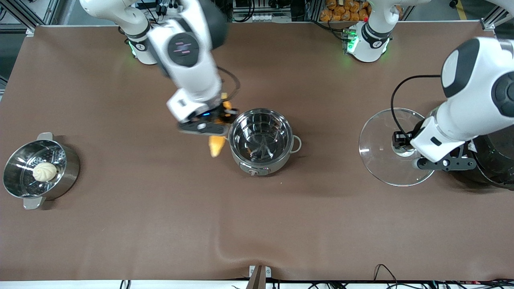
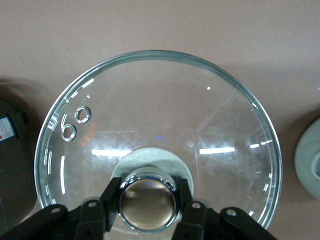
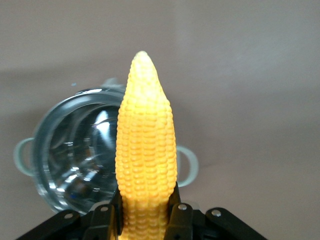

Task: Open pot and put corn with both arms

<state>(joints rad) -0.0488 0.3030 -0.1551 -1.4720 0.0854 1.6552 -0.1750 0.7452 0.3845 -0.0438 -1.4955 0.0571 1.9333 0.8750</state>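
Next, my left gripper lets go of the glass lid on the brown cloth [image 1: 376,151] [image 2: 165,149] between the grey pot and the black rice cooker.
The grey pot [image 1: 261,141] stands open mid-table, its steel inside bare. My right gripper [image 1: 220,120] is shut on the yellow corn [image 1: 217,146] and holds it above the table right beside the pot, toward the right arm's end. In the right wrist view the corn [image 3: 145,145] stands between the fingers [image 3: 107,212], with the pot [image 3: 70,160] below it. My left gripper [image 1: 403,147] is shut on the knob [image 2: 147,200] of the glass lid [image 1: 377,140], which it holds high over the table toward the left arm's end. The lid [image 2: 155,115] fills the left wrist view.
A large black rice cooker [image 1: 496,160] sits close beside the lid at the left arm's end. A steel steamer pot [image 1: 64,170] holding a white bun [image 1: 44,171] stands at the right arm's end. The table is covered in brown cloth [image 1: 257,224].
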